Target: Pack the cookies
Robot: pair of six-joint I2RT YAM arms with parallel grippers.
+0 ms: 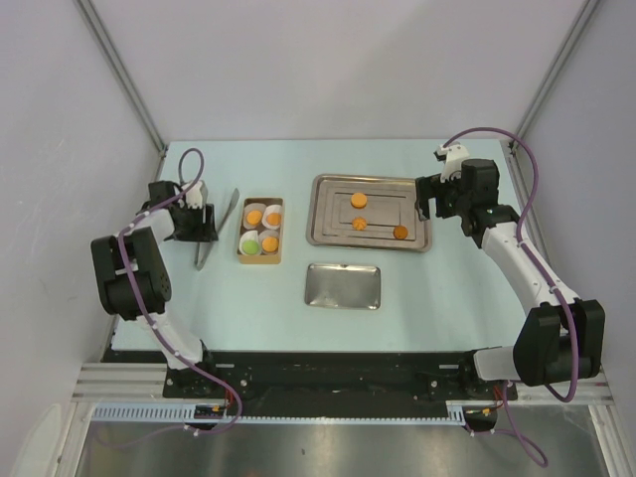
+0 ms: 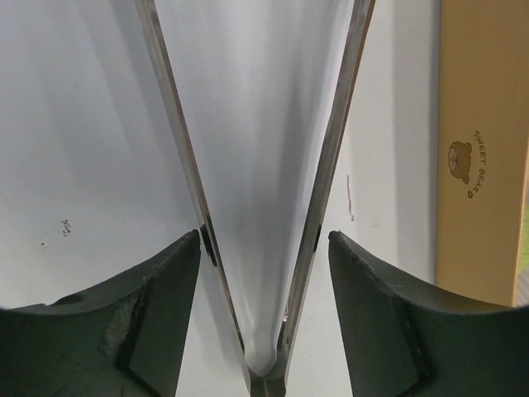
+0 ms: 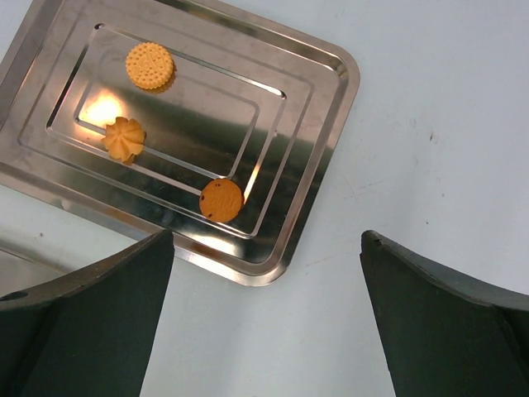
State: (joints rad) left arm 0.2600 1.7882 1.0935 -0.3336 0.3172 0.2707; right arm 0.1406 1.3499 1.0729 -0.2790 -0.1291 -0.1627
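Note:
I will next grab the cookie box's silver metal lid by its short side [image 1: 380, 272] nearest my right gripper, near the corner beside the big steel tray.
Three orange cookies [image 1: 359, 201] lie on the big steel tray [image 1: 323, 231]; the right wrist view shows them as a round one [image 3: 150, 65], a flower-shaped one [image 3: 124, 138] and a flat one [image 3: 221, 199]. More orange cookies [image 1: 254, 215] and a green cookie [image 1: 250, 245] sit in white paper cups in a tan box [image 1: 261, 260]. My left gripper [image 1: 199, 223] [image 2: 264, 240] is open, its fingers on either side of steel tongs [image 2: 331, 165] that lie on the table. My right gripper [image 1: 432, 202] [image 3: 266, 240] is open and empty, over bare table off the tray's corner [image 3: 318, 157].
The tan box's silver metal lid [image 1: 342, 286] lies in front of the big steel tray. The tan box [image 2: 475, 165] is just right of the tongs [image 1: 221, 224]. White walls and frame posts enclose the table at the back and sides.

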